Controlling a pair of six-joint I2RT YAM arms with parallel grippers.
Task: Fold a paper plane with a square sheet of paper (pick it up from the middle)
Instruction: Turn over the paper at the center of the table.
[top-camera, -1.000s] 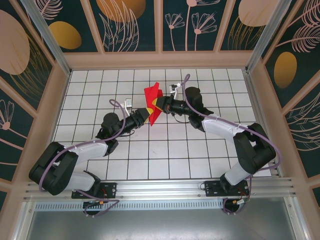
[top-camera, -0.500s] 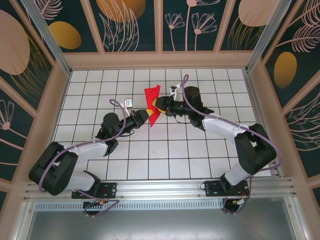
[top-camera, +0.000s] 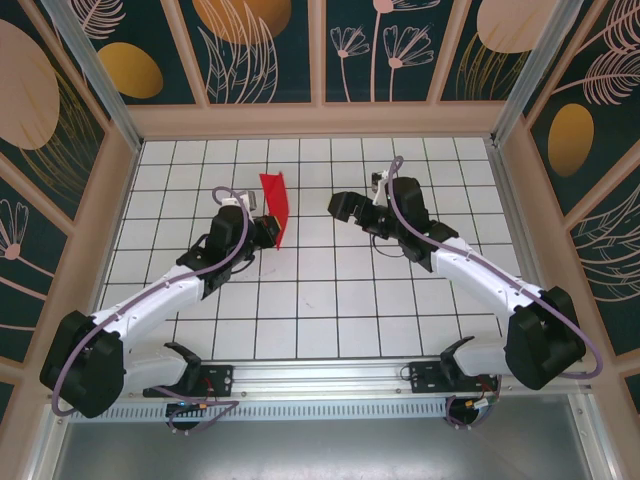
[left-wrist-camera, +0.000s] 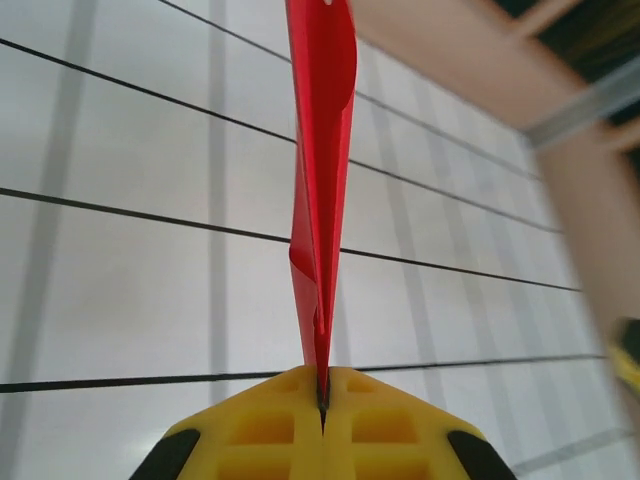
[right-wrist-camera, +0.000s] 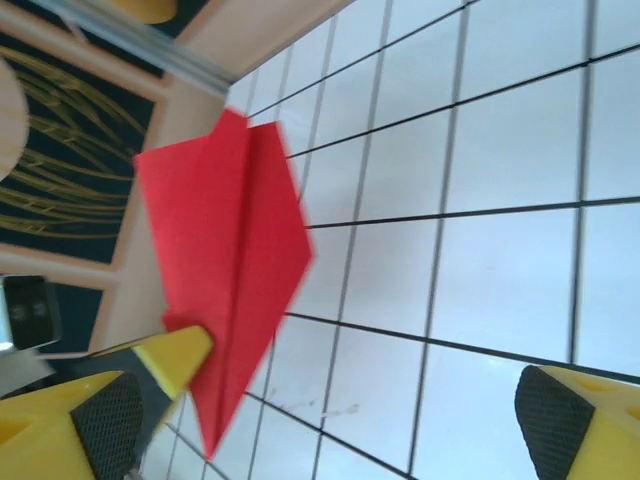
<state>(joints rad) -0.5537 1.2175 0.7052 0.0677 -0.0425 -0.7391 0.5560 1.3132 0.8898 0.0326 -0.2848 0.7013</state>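
I need to lay the red sheet down, steady it with my right gripper and pinch nearer its middle (right-wrist-camera: 198, 280), because my left gripper is pinching it close to its pointed end.
The red sheet of paper (top-camera: 275, 203) is folded into a narrow pointed dart with a centre crease. It stands upright above the table, left of centre. My left gripper (top-camera: 268, 232) is shut on its lower end. In the left wrist view the yellow fingers (left-wrist-camera: 375, 420) pinch the paper (left-wrist-camera: 322, 150), which rises edge-on. My right gripper (top-camera: 342, 210) hangs open about a tile to the right of the paper, apart from it. The right wrist view shows the dart (right-wrist-camera: 225, 260) side-on, far from that gripper (right-wrist-camera: 330, 430), whose jaws stand wide with nothing between them.
White grid tiles (top-camera: 320, 300) cover the table. Wooden walls (top-camera: 320, 120) enclose it at the back and sides. Both arms reach in from the near edge, with open floor between and in front of them.
The right gripper opened, let go of the paper and drew back to the right. The left gripper closed on the paper and carried it left, now standing more upright.
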